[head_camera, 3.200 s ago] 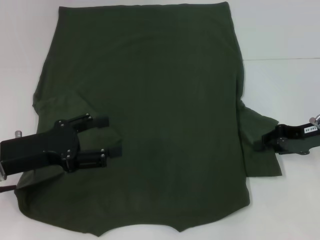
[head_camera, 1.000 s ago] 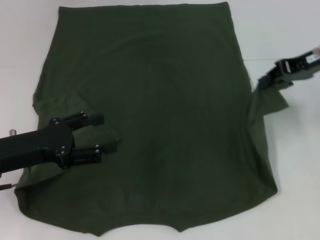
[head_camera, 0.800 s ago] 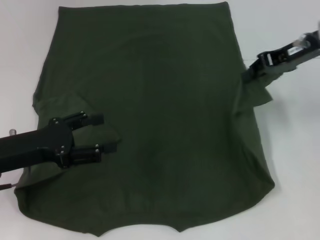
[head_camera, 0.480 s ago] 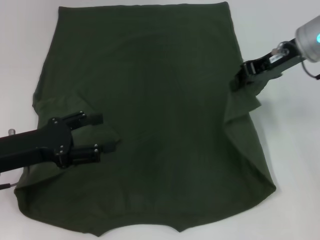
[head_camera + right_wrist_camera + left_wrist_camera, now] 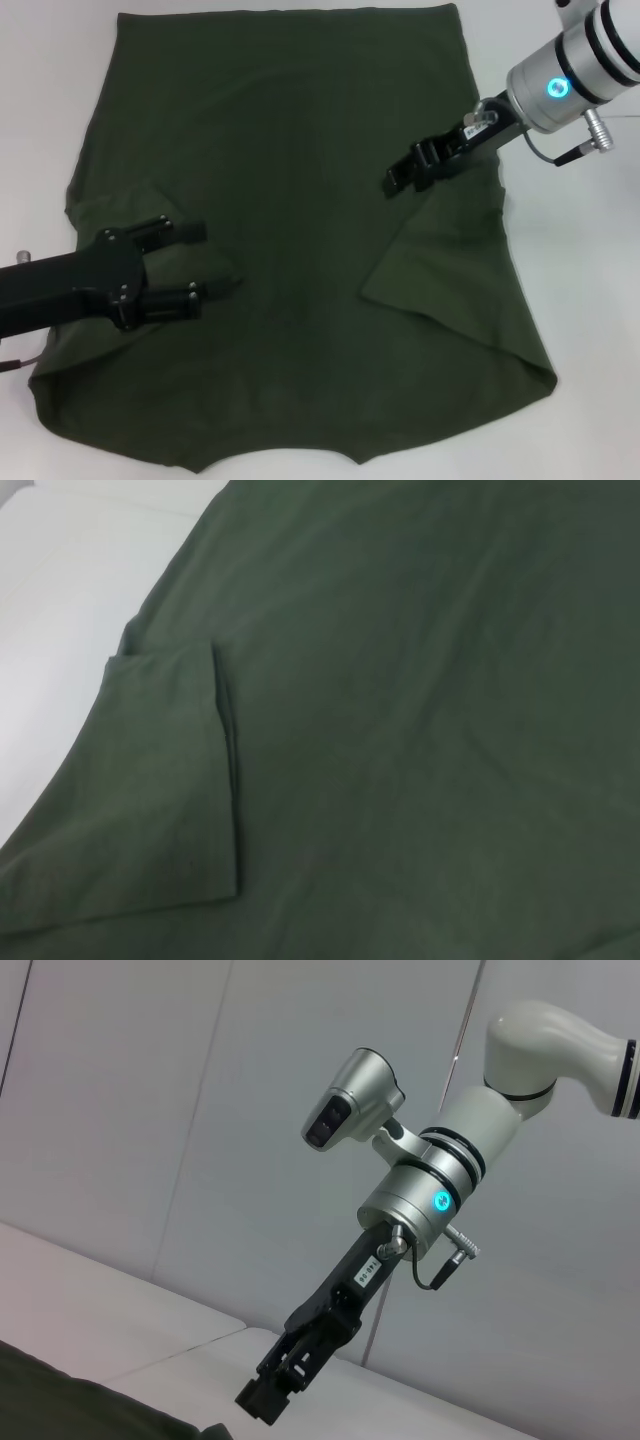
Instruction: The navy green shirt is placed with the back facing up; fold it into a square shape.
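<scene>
Next, my left gripper closes on the navy green shirt's shoulder corner (image 5: 40, 368), at the folded sleeve's outer end beneath it.
The navy green shirt (image 5: 300, 120) lies spread on the white table, plain side up. Its left sleeve (image 5: 125, 205) is folded in over the body and also shows in the right wrist view as a flat flap (image 5: 170, 780). My left gripper (image 5: 203, 262) hovers open at that sleeve's inner edge, with nothing between its fingers. My right gripper (image 5: 398, 182) is partly open above the shirt's right side. It has let go of the cloth drawn in over the body, and a slanted flap (image 5: 450, 270) lies below it. The left wrist view shows the right gripper (image 5: 262, 1400) above the shirt's edge (image 5: 60, 1410).
White table (image 5: 590, 300) surrounds the shirt on the right and far sides, and a strip (image 5: 40, 120) shows on the left. The shirt's near edge reaches the bottom of the head view. A pale wall (image 5: 150, 1110) stands behind the table.
The right gripper has lifted the shirt's right sleeve off the table and carried it inward to the left over the body. The left gripper has drawn back slightly to the left.
</scene>
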Controlling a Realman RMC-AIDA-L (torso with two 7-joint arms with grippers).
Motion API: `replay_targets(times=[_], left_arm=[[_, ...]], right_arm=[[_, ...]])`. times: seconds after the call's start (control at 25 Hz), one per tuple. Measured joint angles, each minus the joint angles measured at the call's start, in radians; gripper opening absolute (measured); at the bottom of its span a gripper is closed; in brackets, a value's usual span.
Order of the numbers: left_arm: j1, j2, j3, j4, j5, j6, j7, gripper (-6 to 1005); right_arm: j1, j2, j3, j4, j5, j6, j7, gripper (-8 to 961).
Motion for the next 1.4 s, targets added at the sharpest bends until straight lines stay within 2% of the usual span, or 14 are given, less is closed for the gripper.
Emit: replay_targets(times=[0.08, 0.32, 0.36, 0.4, 0.56, 0.72, 0.96, 1.08, 1.24, 1.4], left_arm=[[-0.001, 0.000, 0.000, 0.001, 0.000, 0.001, -0.001, 920], [0.001, 0.006, -0.006, 0.007, 0.000, 0.003, -0.044, 920], [0.001, 0.011, -0.013, 0.011, 0.000, 0.004, -0.076, 920], [0.001, 0.017, -0.018, 0.012, 0.000, 0.007, -0.111, 920], [-0.008, 0.050, -0.027, 0.013, 0.000, 0.043, -0.264, 920], [-0.004, 0.078, -0.047, 0.013, 0.004, 0.084, -0.424, 920], [0.047, 0.134, -0.073, 0.041, 0.051, 0.072, -0.697, 920], [0.066, 0.154, -0.123, 0.079, 0.141, 0.066, -0.813, 920], [0.063, 0.193, -0.183, 0.090, 0.288, 0.058, -0.956, 920], [0.052, 0.204, -0.204, 0.091, 0.379, 0.058, -1.044, 920]], right_arm=[[-0.004, -0.001, 0.002, -0.005, 0.003, 0.001, -0.001, 568], [-0.086, -0.024, 0.022, -0.055, 0.099, 0.034, -0.060, 693], [-0.121, -0.037, 0.028, -0.072, 0.172, 0.032, -0.102, 714], [-0.121, -0.037, 0.028, -0.072, 0.172, 0.032, -0.102, 735], [-0.191, -0.070, 0.055, -0.081, 0.337, -0.019, -0.201, 818], [-0.256, -0.090, 0.073, -0.079, 0.448, -0.089, -0.297, 899], [-0.301, -0.100, 0.067, -0.079, 0.464, -0.183, -0.337, 900], [-0.301, -0.103, 0.062, -0.074, 0.421, -0.213, -0.340, 900], [-0.295, -0.108, 0.061, -0.073, 0.382, -0.238, -0.342, 899], [-0.289, -0.109, 0.037, -0.075, 0.375, -0.266, -0.342, 899]])
